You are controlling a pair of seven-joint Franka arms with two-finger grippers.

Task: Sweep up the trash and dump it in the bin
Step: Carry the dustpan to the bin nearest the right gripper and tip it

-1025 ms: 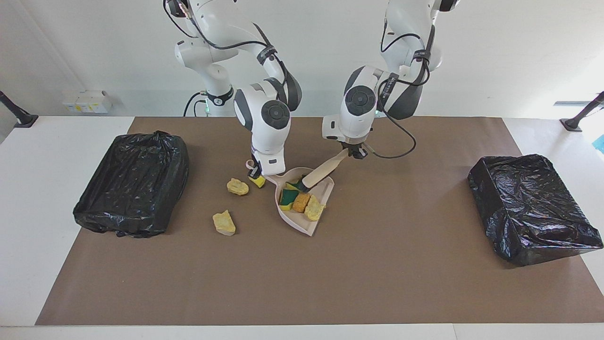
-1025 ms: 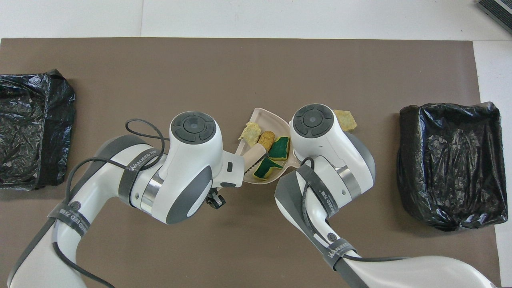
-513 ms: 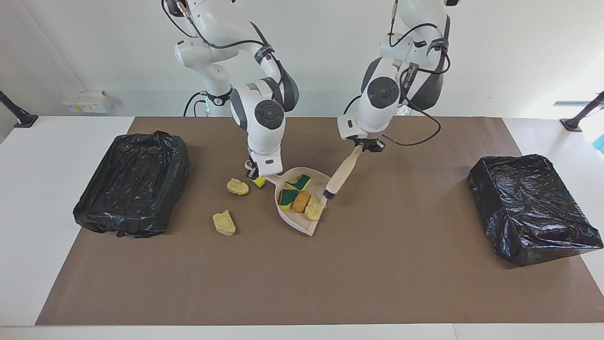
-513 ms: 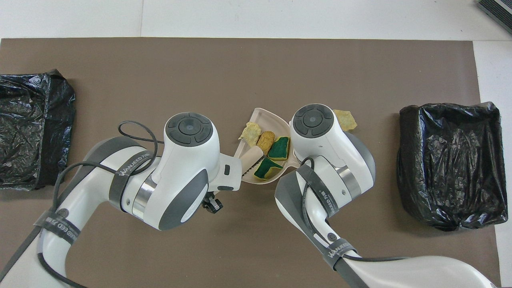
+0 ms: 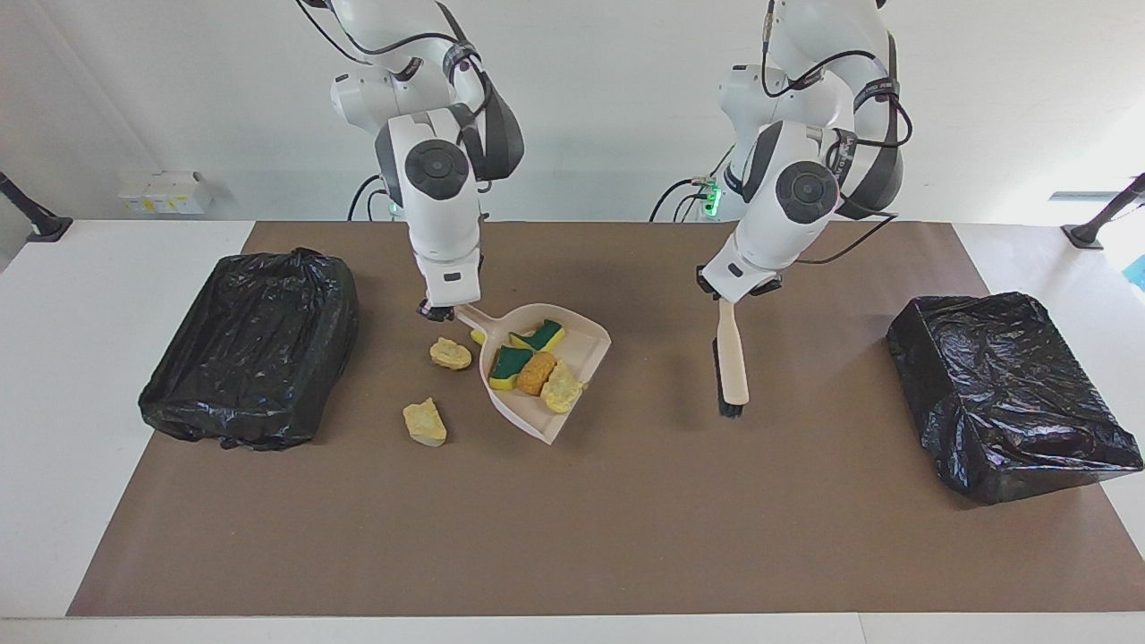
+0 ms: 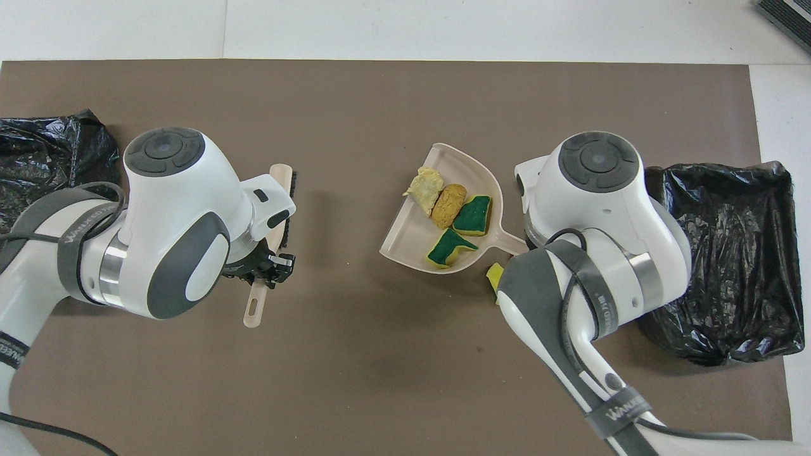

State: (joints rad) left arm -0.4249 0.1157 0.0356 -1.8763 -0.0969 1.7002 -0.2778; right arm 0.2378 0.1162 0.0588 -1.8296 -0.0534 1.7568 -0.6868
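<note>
Next, my left gripper lets go of the brush on the bare near part of the brown mat [image 6: 360, 381] between my arms.
My right gripper [image 5: 438, 311] is shut on the handle of the beige dustpan [image 5: 586, 344], which is tilted just over the mat. In the pan lie two green-and-yellow sponge pieces [image 5: 510, 365], an orange lump [image 5: 535, 373] and a pale-yellow lump [image 5: 562, 391]. More trash rests on the mat: two yellow lumps [image 5: 450, 353] [image 5: 425, 422] and a small yellow scrap [image 6: 493, 275] by the pan's handle. My left gripper [image 5: 726, 297] is shut on the brush [image 5: 733, 358], which hangs bristle end down over the mat. In the overhead view the right arm hides its own gripper.
Two bins lined with black bags stand on the brown mat, one [image 5: 250, 349] at the right arm's end and one [image 5: 1011, 394] at the left arm's end. White table surface [image 5: 89, 295] surrounds the mat.
The left arm drew the brush out of the dustpan and carried it toward its own end. The right arm rose and shifted the dustpan toward its end.
</note>
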